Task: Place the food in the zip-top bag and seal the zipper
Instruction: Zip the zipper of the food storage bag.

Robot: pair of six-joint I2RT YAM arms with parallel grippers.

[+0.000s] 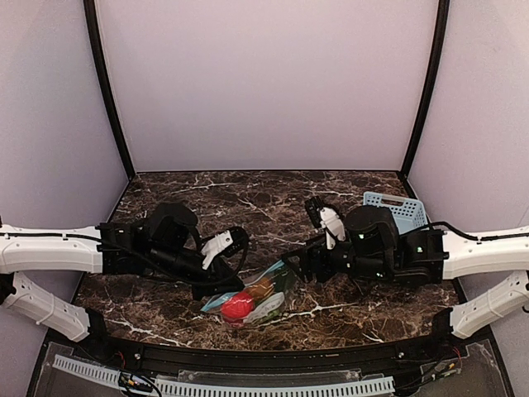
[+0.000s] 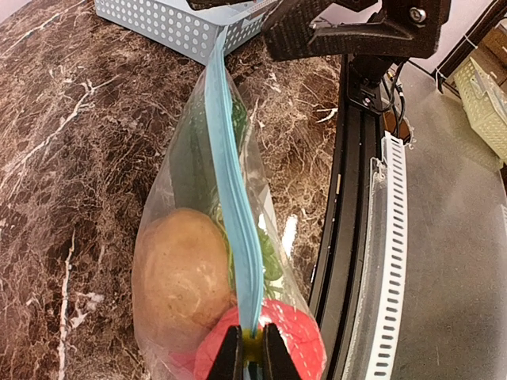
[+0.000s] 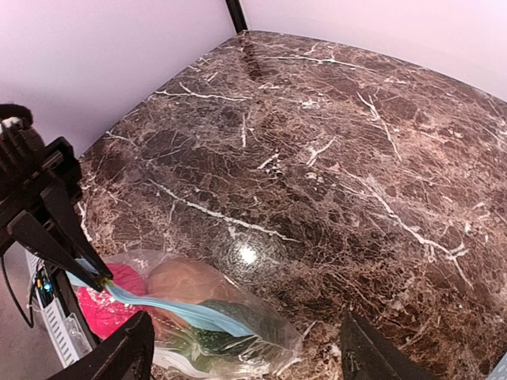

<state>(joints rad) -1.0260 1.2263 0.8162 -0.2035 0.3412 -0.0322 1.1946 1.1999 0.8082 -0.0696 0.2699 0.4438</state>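
Note:
The teal-blue zipper curves from the robot's left gripper to its loose far end, so the right gripper needs to pinch that far end [image 3: 242, 327] and pull the zipper straight.
The clear zip-top bag [image 1: 263, 294] lies on the marble near the front edge, with the food inside. Through the plastic I see a brown-orange oval potato [image 2: 181, 277], a round red fruit [image 2: 297, 336] and a long, smooth green item [image 2: 269, 253]. The teal-blue zipper [image 2: 231, 190] runs along the bag's top edge as one closed strip. My left gripper [image 2: 253, 352] is shut on the near end of the zipper. My right gripper [image 3: 247, 360] stands open over the bag's other end [image 3: 261, 336]. Its fingers are wide apart and hold nothing.
A light-blue plastic basket [image 1: 395, 210] sits at the back right of the table, behind the right arm. The black front rail [image 2: 355, 237] with its white slotted strip runs close beside the bag. Purple walls enclose the marble table [image 3: 333, 134].

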